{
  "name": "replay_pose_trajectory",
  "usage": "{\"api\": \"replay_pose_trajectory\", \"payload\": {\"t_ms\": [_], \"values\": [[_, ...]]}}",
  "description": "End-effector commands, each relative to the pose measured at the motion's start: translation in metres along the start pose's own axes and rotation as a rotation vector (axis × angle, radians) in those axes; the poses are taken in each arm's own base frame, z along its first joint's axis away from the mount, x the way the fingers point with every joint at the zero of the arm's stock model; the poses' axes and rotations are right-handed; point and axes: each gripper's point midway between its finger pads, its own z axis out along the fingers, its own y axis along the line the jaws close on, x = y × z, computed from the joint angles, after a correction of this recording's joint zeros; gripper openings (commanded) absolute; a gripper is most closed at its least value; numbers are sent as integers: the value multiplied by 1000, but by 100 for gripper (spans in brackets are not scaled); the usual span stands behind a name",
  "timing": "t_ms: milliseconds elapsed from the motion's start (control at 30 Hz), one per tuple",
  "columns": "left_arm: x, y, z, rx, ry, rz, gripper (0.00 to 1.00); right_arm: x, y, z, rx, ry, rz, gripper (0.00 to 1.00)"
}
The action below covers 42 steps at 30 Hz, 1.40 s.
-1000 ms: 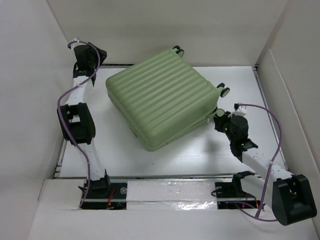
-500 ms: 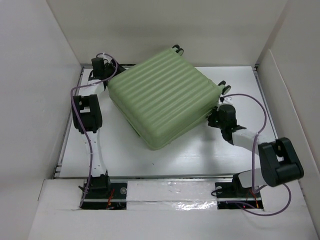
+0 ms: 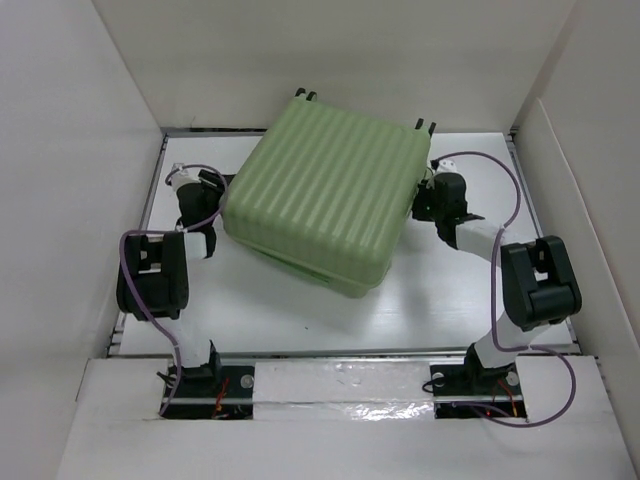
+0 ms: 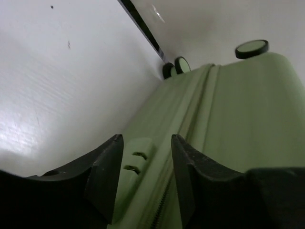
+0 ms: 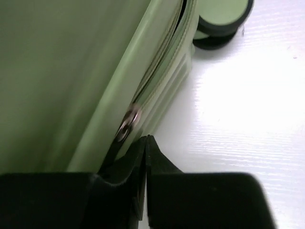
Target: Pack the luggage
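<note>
The metal zipper pull lies beside the closed fingers of the robot's right gripper, so that gripper should open them and grip the pull's ring (image 5: 124, 127) before pulling it along the seam.
The luggage (image 3: 320, 200) is a pale green ribbed hard-shell suitcase, lying flat and closed in the middle of the table. My left gripper (image 3: 222, 200) is at its left side. In the left wrist view it (image 4: 145, 143) is open, with its jaws on either side of the zipper seam and a small green slotted tab (image 4: 133, 160). My right gripper (image 3: 424, 200) is at the suitcase's right side. In the right wrist view it (image 5: 145, 139) is shut, and the metal zipper pull (image 5: 127, 121) with its dark strap runs into the fingers.
Small wheels (image 3: 424, 126) stick out at the suitcase's far edge, and one (image 5: 224, 14) shows close to my right gripper. White walls enclose the table (image 3: 440, 300) on the left, back and right. A white ledge (image 3: 340, 385) runs along the near edge.
The suitcase has swung so its wheels point to the back wall. My left gripper moved down its left side. My right gripper moved back along its right side.
</note>
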Motion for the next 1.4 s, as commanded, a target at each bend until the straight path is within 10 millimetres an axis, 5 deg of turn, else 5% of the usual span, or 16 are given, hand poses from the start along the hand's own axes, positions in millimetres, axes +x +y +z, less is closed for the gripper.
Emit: {"api": "replay_pose_trajectory", "payload": {"t_ms": [0,67,233,333,400,433,467,533,567,600,800,900,933,1033,1167,1367], "values": [[7,-51,-27,117,-14,-38,43,-61,55,-18,-209,-159,-18,12],[-13,-57,-36,119,-70,-49,51,-54,48,-26,-190,-149,10,36],[-70,-109,-55,184,-210,-68,62,-27,26,-49,-154,-127,27,46],[-107,-153,-78,226,-313,-36,63,-8,22,-71,-172,-141,55,36],[-114,-170,-94,240,-365,-7,61,4,21,-87,-185,-157,67,9],[-113,-191,-112,277,-394,11,59,9,25,-92,-204,-155,62,2],[-109,-198,-129,288,-407,48,46,17,23,-102,-207,-157,53,0],[-85,-203,-141,314,-382,104,32,26,25,-114,-222,-161,38,0],[-46,-195,-143,311,-298,135,11,30,24,-120,-227,-165,25,0],[-31,-190,-146,298,-277,156,2,34,25,-125,-239,-170,16,0],[91,-150,-182,266,-3,377,0,69,44,-150,-377,-116,-77,0],[105,-126,-213,229,25,404,0,81,63,-163,-488,-110,-114,0],[108,-135,-232,279,35,378,0,82,65,-165,-490,-112,-118,0],[132,-111,-250,256,135,394,0,82,73,-170,-510,-141,-138,5],[161,-83,-256,217,249,415,0,83,80,-168,-525,-135,-173,30],[194,-68,-255,252,363,420,0,83,95,-169,-558,-155,-231,37]]}}
